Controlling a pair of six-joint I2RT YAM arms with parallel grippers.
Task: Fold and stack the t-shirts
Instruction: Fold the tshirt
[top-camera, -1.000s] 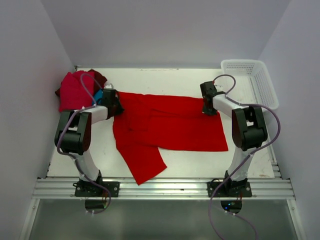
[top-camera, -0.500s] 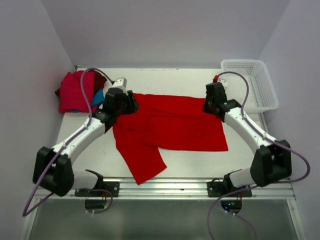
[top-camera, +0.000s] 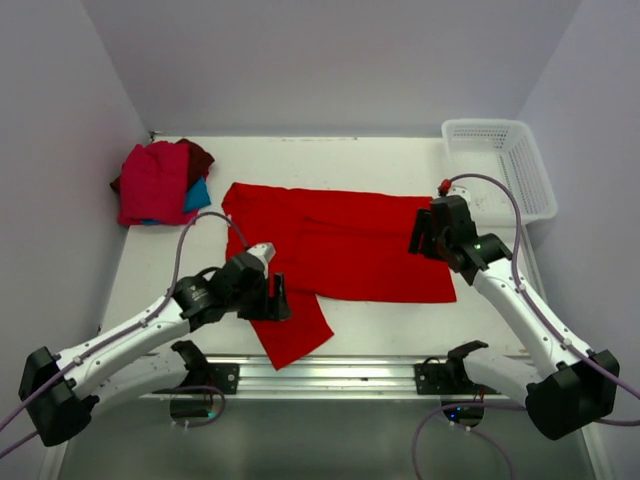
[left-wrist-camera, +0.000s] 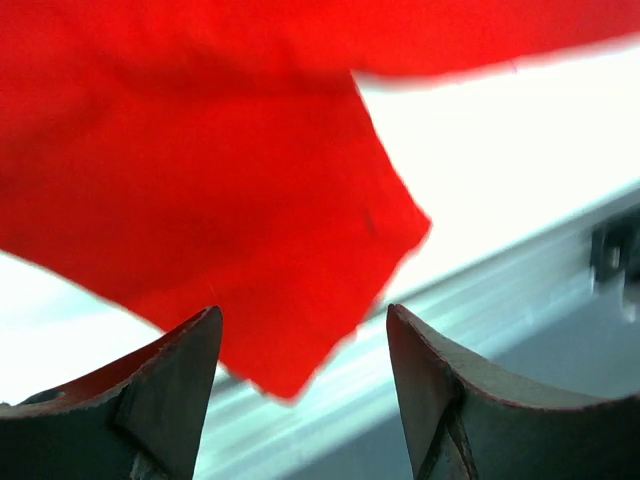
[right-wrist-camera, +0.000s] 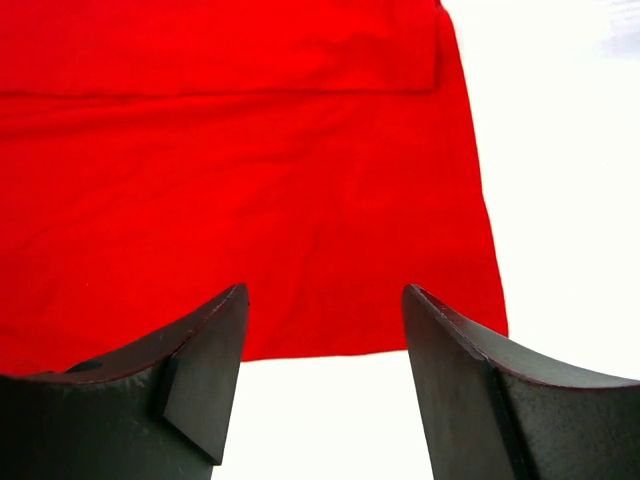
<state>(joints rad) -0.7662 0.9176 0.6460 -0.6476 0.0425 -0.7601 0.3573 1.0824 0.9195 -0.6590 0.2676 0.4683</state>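
Observation:
Next, I close my left gripper on the flap's corner over the aluminium rail (top-camera: 279, 366) (left-wrist-camera: 286, 396), which is the nearest corner of the large bright red t-shirt.
The large bright red t-shirt (top-camera: 345, 245) lies flat across the middle of the table, one flap (top-camera: 295, 330) reaching toward the near rail. My left gripper (top-camera: 279, 299) hovers open over that flap; in the left wrist view (left-wrist-camera: 303, 312) the flap's corner (left-wrist-camera: 290, 270) lies below the spread fingers, nothing gripped. My right gripper (top-camera: 421, 236) is open above the shirt's right part; the right wrist view (right-wrist-camera: 325, 290) shows the near hem (right-wrist-camera: 330, 330) between its fingers, untouched. Folded red, maroon and teal t-shirts (top-camera: 155, 182) are piled at the back left.
A white mesh basket (top-camera: 505, 160) stands at the back right corner. The aluminium rail (top-camera: 330, 375) runs along the near edge, close under the left gripper. White walls close in the left, right and back sides.
Both grippers have opened and let go of the shirt's far corners. The left arm drew back toward the near side, to the near flap, while the right one mainly lifted, staying over the shirt's right part.

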